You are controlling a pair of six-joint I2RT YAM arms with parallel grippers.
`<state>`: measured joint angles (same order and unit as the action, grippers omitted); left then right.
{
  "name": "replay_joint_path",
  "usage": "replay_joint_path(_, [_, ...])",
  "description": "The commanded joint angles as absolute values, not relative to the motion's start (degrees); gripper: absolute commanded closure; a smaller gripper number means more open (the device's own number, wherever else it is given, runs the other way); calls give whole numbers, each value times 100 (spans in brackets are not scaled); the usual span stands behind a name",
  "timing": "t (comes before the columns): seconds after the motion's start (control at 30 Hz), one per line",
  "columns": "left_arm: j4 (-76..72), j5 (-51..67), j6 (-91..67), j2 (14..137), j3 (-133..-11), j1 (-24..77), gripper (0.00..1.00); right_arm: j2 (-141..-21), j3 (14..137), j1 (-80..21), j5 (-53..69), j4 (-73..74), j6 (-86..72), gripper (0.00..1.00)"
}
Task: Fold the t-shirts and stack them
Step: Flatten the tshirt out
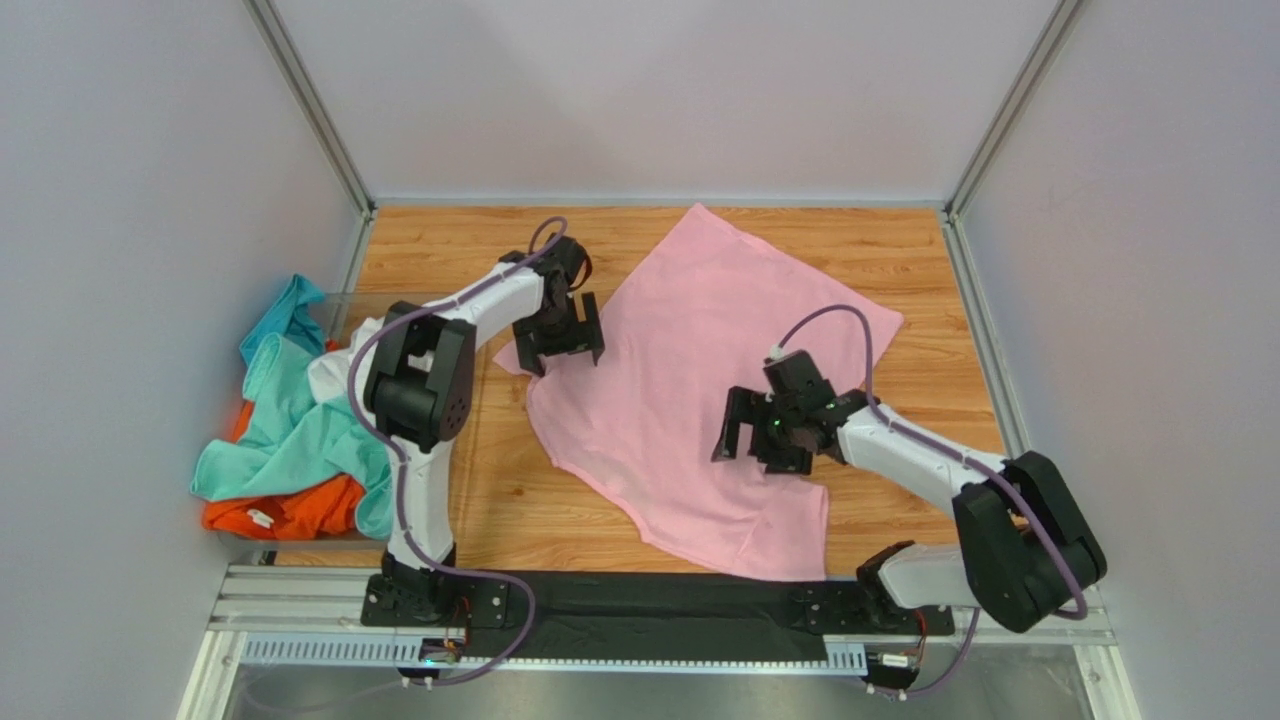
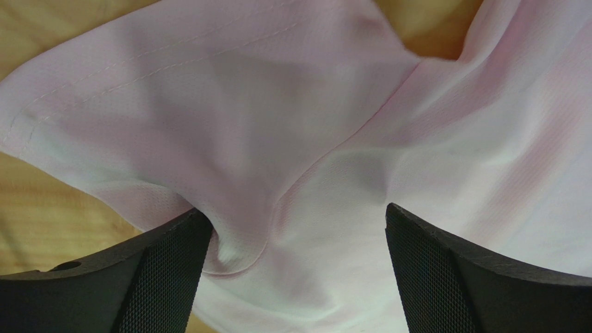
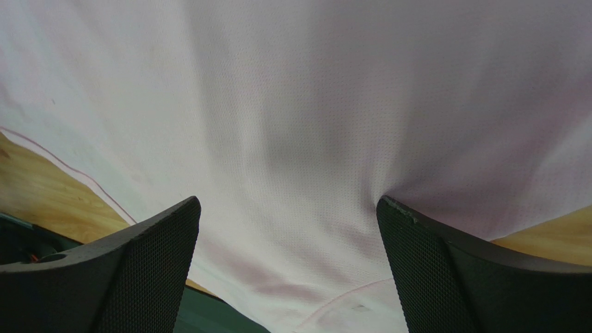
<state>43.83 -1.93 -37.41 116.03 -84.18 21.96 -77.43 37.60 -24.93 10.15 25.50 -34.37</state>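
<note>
Next, I should use my left gripper to take hold of the light pink t-shirt by the near sleeve's outer corner (image 1: 821,576), the one that is beside the black strip.
The light pink t-shirt (image 1: 694,375) lies spread on the wooden table, roughly flat with some folds. My left gripper (image 1: 559,342) is open and pressed down on the shirt's left edge, near a sleeve; pink cloth (image 2: 299,173) fills the space between its fingers (image 2: 160,277). My right gripper (image 1: 769,438) is open over the shirt's lower right part, cloth (image 3: 299,139) between its fingers (image 3: 431,270). The teal shirt (image 1: 293,413), the orange shirt (image 1: 293,510) and a bit of white shirt (image 1: 334,375) lie heaped at the left.
The heap of shirts sits by the left wall beside a clear bin edge (image 1: 343,285). Grey walls enclose the table on three sides. A black strip and metal rail (image 1: 661,608) run along the near edge.
</note>
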Motion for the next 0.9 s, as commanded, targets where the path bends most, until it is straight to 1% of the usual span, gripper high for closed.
replay_joint_path(0.0, [4981,-255,-3384,12495,-9452,2162,0,-7673,3287,-3703,844,2708,-4392,0])
replay_joint_path(0.03, [5184,-264,-3305,12672,-9770,2162,0,-7638,3313,-3996,870,2611,-4656,0])
replay_joint_path(0.07, [5377,-255,-3270,12857,-10417,2162,0,-7690,3383,-4530,896,2515,-4745,0])
replay_joint_path(0.17, [5634,-150,-3103,13385,-11116,2153,0,-7936,4006,-5157,914,2312,-4676,0])
replay_joint_path(0.2, [5773,-132,-3085,13629,-11571,2153,0,-8171,4208,-5403,931,2381,-4589,0])
replay_joint_path(0.23, [5853,-88,-3059,13736,-11784,2153,0,-8278,4628,-5484,966,2434,-4431,0])
replay_joint_path(0.27, [5949,-62,-3050,13842,-12247,2153,0,-8384,4806,-5597,1010,2495,-4334,0])
replay_joint_path(0.37, [6336,-44,-3015,13975,-12595,2153,0,-8525,5457,-5678,906,3013,-4053,0])
replay_joint_path(0.5, [6249,-316,-3032,13169,-12270,2153,0,-8113,5791,-5582,37,3881,-3737,0])
replay_joint_path(0.53, [6232,-369,-3032,12975,-12174,2153,0,-7930,5862,-5390,-452,4050,-3727,0])
replay_joint_path(0.6, [6091,-378,-3102,12316,-11665,2162,0,-7718,5898,-5099,-589,4341,-3648,0])
replay_joint_path(0.63, [5995,-369,-3120,11809,-11115,2206,0,-7491,5810,-4758,-641,4403,-3639,0])
replay_joint_path(0.73, [5529,-509,-3208,11033,-10163,2477,0,-7068,5617,-4186,-738,4447,-3481,0])
replay_joint_path(0.77, [5328,-518,-3243,10587,-9551,2566,0,-6979,5442,-3749,-764,4473,-3437,0])
replay_joint_path(0.87, [4881,-248,-3497,9908,-8388,2917,0,-6689,5116,-2718,-668,4491,-3340,0])
